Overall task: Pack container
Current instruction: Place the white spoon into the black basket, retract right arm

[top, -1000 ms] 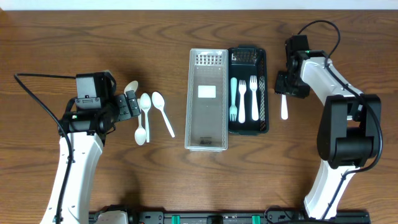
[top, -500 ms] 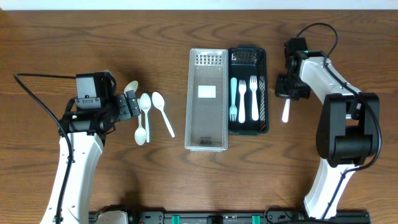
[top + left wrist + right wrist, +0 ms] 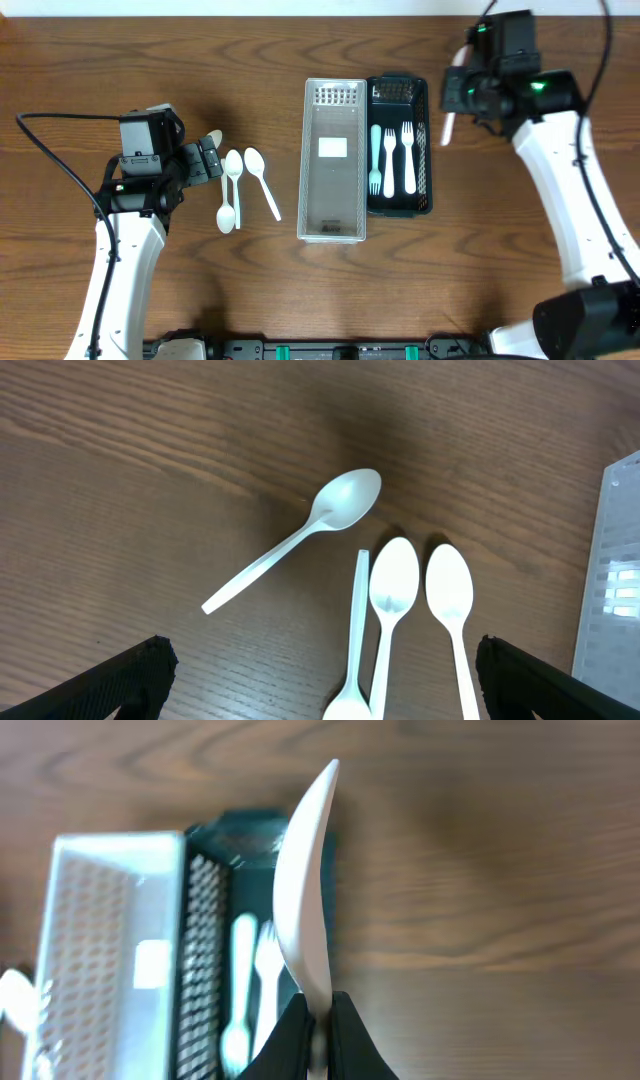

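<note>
Next, my left gripper grabs the white spoon nearest the gray tray by its handle (image 3: 263,181) (image 3: 457,637), just below the spoon's bowl.
My right gripper (image 3: 462,92) is shut on a white plastic utensil (image 3: 449,127), a spoon, and holds it in the air to the right of the black tray (image 3: 428,150). In the right wrist view the utensil (image 3: 305,880) sticks up from the shut jaws (image 3: 318,1020), above the tray's right edge. The black tray holds two white forks (image 3: 390,158) and one pale teal fork. A gray tray (image 3: 305,160) stands beside it on the left. My left gripper (image 3: 210,160) is open and empty over several white spoons (image 3: 232,175), which also show in the left wrist view (image 3: 392,590) ahead of the open jaws (image 3: 322,655).
One spoon (image 3: 300,535) lies askew to the left of the others. The gray tray's wall (image 3: 605,560) shows at the right edge of the left wrist view. Bare wood table lies in front of and to the right of the trays.
My right gripper has lifted the white utensil off the table and swung it back toward the black tray's far right corner. The left arm has barely moved.
</note>
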### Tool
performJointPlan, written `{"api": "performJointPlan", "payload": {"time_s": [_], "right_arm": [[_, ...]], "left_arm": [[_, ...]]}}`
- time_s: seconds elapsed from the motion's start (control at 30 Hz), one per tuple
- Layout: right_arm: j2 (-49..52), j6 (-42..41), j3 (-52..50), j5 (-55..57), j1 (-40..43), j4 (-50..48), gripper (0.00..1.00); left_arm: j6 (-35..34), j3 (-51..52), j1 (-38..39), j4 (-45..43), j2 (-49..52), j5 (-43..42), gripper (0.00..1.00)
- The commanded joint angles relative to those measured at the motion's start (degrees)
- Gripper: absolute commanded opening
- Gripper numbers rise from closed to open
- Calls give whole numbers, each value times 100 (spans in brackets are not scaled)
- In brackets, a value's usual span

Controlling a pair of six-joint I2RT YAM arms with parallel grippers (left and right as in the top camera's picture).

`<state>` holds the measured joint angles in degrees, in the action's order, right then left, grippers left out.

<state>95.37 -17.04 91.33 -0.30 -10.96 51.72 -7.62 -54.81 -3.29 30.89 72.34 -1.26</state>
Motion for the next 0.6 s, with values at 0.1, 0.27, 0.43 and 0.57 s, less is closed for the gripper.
{"api": "performJointPlan", "payload": {"time_s": [0.1,0.27,0.43,0.57], "right_arm": [[824,-269,-446,-168,-520,-120,1],[1237,-286,-446,-190,-741,-216,3],[1126,-79,-267,-188,-708,-385,43],[852,-68,98,-157,-409,-195,79]], "left_arm": [[-166,-103,-28,549,48,-372,98],[-385,-96,-28,914,48,-835,98],[-385,-96,-28,1091,46,-1427,98],[-422,-103,-15,1012,37,-1659,98]]}}
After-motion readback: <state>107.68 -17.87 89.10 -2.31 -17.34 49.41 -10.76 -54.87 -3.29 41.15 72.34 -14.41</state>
